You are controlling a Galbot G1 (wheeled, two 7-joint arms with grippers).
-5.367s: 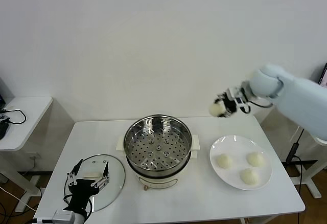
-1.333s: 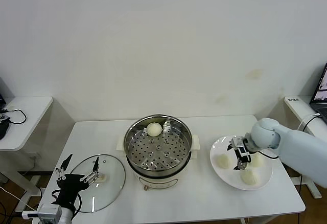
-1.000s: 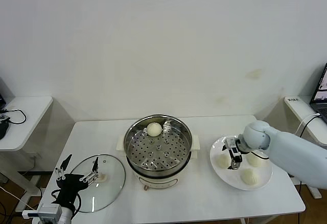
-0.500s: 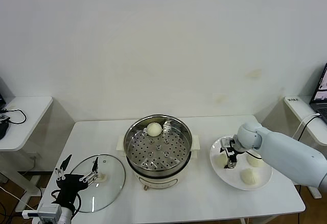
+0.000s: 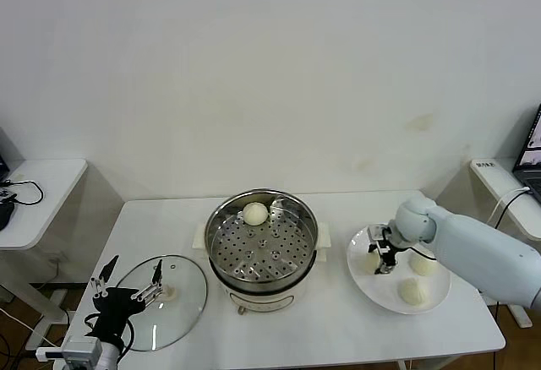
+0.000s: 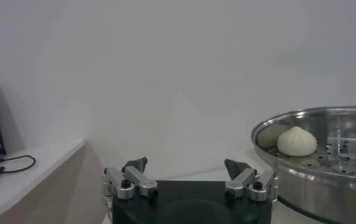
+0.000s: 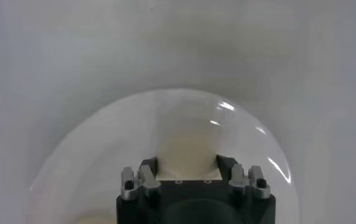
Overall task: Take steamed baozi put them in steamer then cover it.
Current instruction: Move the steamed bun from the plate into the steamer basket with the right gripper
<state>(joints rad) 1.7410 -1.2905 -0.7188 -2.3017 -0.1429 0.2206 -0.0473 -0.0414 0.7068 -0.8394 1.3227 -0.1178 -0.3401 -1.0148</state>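
The robot's right gripper should release the baozi inside the steamer (image 5: 222, 243), beside the side of the steamer that is nearest the glass cover.
One baozi (image 5: 255, 213) lies at the back of the steamer (image 5: 264, 278); the left wrist view shows this baozi (image 6: 296, 141) inside the steamer (image 6: 333, 182) too. Three more sit on the white plate (image 5: 380, 292). My right gripper (image 5: 378, 258) is down over the plate's left bun and shut on it. In the right wrist view that baozi (image 7: 187, 152) fills the gap between the fingers. The other two buns (image 5: 422, 264) (image 5: 412, 291) lie free. The glass cover (image 5: 182, 290) rests on the table at the front left. My left gripper (image 5: 127, 292) hovers open at its near edge, jaws empty (image 6: 187, 173).
The steamer stands mid-table between cover and plate. A small side table (image 5: 34, 193) with a cable stands off to the left. A laptop's edge (image 5: 532, 146) shows at the far right. The plate (image 7: 92, 164) fills the lower middle of the right wrist view.
My right gripper has slid left over the plate's left baozi and its fingers have closed on it. The left arm and the cover have not moved.
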